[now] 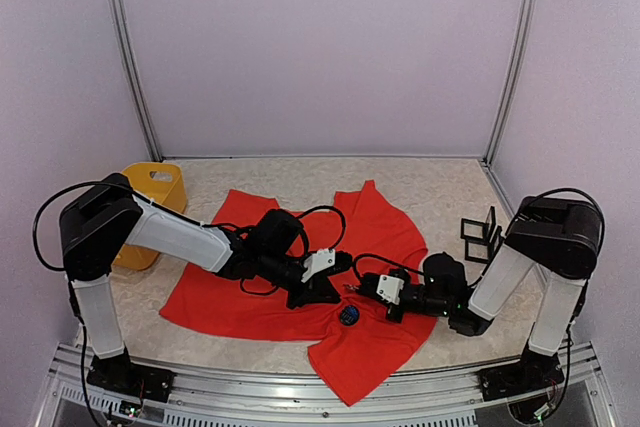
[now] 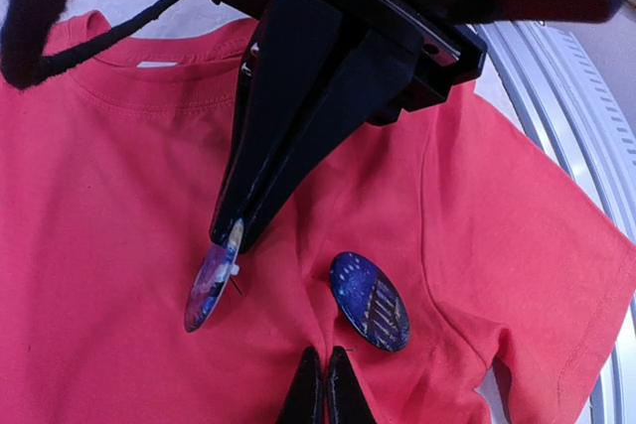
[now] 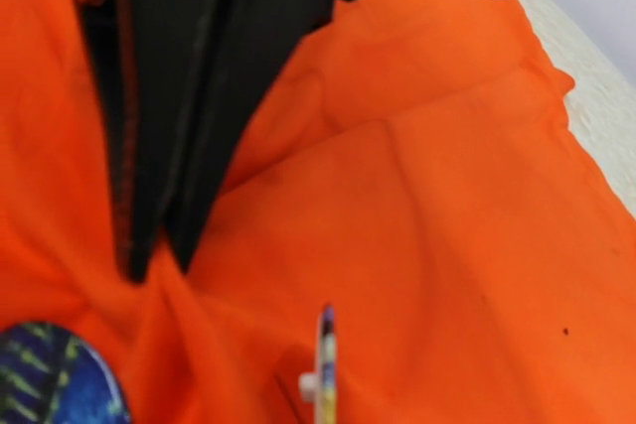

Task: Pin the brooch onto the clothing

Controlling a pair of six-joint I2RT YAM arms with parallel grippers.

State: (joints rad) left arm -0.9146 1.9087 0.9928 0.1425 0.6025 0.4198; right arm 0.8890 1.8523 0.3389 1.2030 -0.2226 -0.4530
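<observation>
I will have my left gripper let go of the fold of the clothing and take the brooch's lower edge (image 2: 196, 322) first, as the brooch hangs slanted by its rim from my right gripper.
The clothing (image 1: 370, 217), a bright red T-shirt, lies spread on the table. My left gripper (image 2: 326, 369) is shut on a raised fold of the clothing (image 2: 99, 196). From the opposite side my right gripper (image 2: 231, 235) comes in, shut on the brooch (image 2: 207, 290), a purple-blue disc seen edge-on with its pin pointing at the cloth. In the right wrist view the brooch (image 3: 326, 364) hangs just above the clothing (image 3: 447, 196), and my own fingers are out of frame. A second, dark blue oval brooch (image 2: 370, 301) lies flat on the shirt beside the left fingertips.
A yellow bin (image 1: 155, 209) stands at the shirt's left edge. A small black frame (image 1: 480, 232) sits at the right, near the right arm. A metal rail (image 1: 300, 402) runs along the near table edge. A black cable (image 2: 60, 37) loops over the shirt's collar.
</observation>
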